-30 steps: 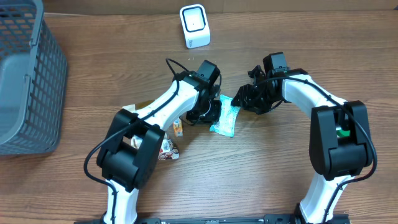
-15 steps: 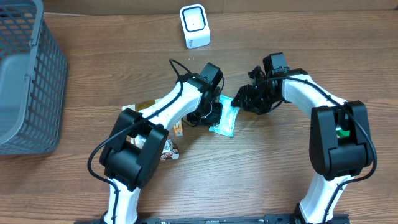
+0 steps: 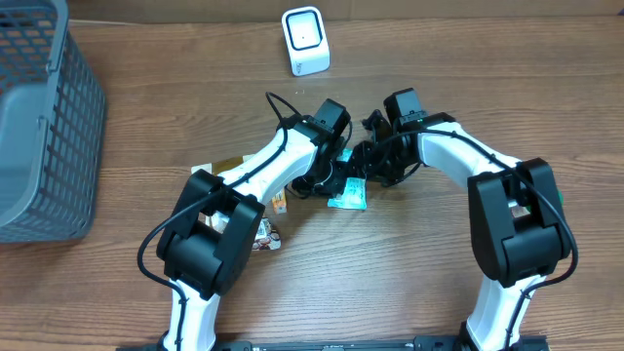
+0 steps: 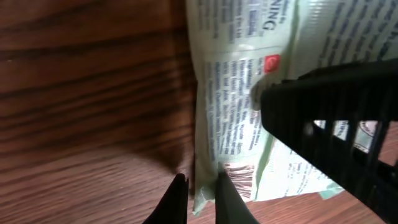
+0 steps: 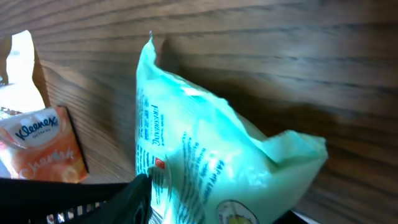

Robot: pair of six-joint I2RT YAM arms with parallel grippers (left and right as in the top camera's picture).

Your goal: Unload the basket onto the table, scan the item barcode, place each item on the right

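Observation:
The fingers of the robot's right gripper straddle the teal packet's wide body, so that gripper should open, back away and pinch its free edge (image 5: 292,148) before raising it to the scanner.
A teal packet (image 3: 348,198) sits mid-table between my two grippers. In the left wrist view the packet (image 4: 236,93) shows its printed back and a barcode (image 4: 239,177) near its lower end. My left gripper (image 4: 202,193) is shut on the packet's edge, also seen from above (image 3: 336,180). My right gripper (image 3: 369,168) reaches in from the right. In the right wrist view the packet (image 5: 205,143) fills the space between the jaws of that gripper (image 5: 217,211). One finger (image 5: 134,199) lies against it; the other is nearly out of frame. The white scanner (image 3: 305,41) stands at the back.
A grey mesh basket (image 3: 39,127) stands at the far left. An orange Kleenex pack (image 3: 279,200) and a small snack pack (image 3: 263,234) lie under and beside the left arm. The Kleenex pack (image 5: 46,143) also shows in the right wrist view.
My right gripper has moved left onto the packet and its jaws have narrowed. The packet has turned and looks narrower from above. My left gripper has stayed shut on it.

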